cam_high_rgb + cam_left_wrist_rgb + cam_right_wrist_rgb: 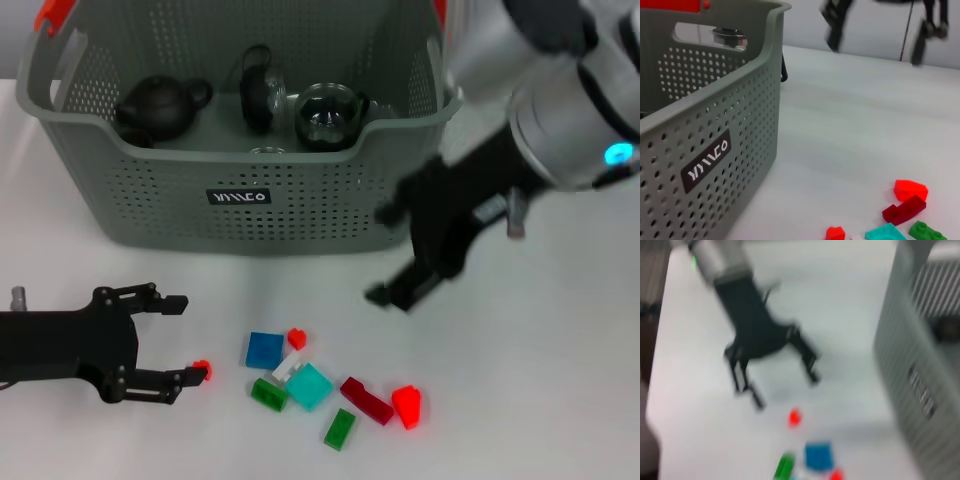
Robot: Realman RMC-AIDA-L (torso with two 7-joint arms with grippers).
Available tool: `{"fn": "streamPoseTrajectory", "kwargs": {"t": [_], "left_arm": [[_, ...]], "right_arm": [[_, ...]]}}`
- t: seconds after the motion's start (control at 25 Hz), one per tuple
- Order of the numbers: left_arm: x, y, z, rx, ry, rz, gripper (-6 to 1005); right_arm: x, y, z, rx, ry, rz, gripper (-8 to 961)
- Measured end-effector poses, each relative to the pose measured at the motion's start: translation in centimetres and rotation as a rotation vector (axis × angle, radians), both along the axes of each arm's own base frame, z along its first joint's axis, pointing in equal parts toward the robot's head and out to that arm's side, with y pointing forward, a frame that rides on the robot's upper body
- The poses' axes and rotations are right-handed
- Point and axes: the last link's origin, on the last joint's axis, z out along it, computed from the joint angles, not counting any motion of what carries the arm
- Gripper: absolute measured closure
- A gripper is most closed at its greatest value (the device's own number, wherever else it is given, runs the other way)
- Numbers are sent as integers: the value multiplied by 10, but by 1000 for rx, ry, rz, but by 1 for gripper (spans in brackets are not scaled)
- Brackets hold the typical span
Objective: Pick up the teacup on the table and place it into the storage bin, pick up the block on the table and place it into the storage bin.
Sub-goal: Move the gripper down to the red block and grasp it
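The bright red block (407,406) beside the dark red block is next, and my right gripper should go to it and close on its sides.
The grey-green storage bin (300,200) stands at the back of the table, and at the left in the left wrist view (715,125). It holds a black teapot (150,107) and two dark glass vessels (328,115); no teacup stands on the table. Loose blocks lie in front: blue (265,349), teal (309,386), dark red (366,399), bright red (407,406), green (339,428). My left gripper (190,338) lies open at the near left, with a tiny red block (201,369) at its nearer fingertip. My right gripper (378,255) hangs open and empty off the bin's right front corner.
The left wrist view has the right gripper (875,37) far off above bare table, and blocks (910,189) in its lower corner. The right wrist view has the left gripper (785,389), the small red block (794,416) and the bin wall (910,340).
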Motion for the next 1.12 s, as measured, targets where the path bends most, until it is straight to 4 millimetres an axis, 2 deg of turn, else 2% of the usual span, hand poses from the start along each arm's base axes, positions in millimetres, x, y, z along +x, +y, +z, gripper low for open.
{"fn": "streamPoseTrajectory", "kwargs": {"t": [0.24,0.64,0.92,1.12], "left_arm": [[2,1,-1,-1,-12,9,122],[-1,0,-7,-5,-50,65,121],[-3,-1,-8,7,-87,93,121],[-4,-1,-7,18,-102,113,121]], "right_arm": [[24,-16,-27,-91,-149,-32,11],[41,-29,-77,-171,-317,67,16],[47,-36,-91,-199,-386,126,20],[51,-37,-94,-198,-425,161,23]]}}
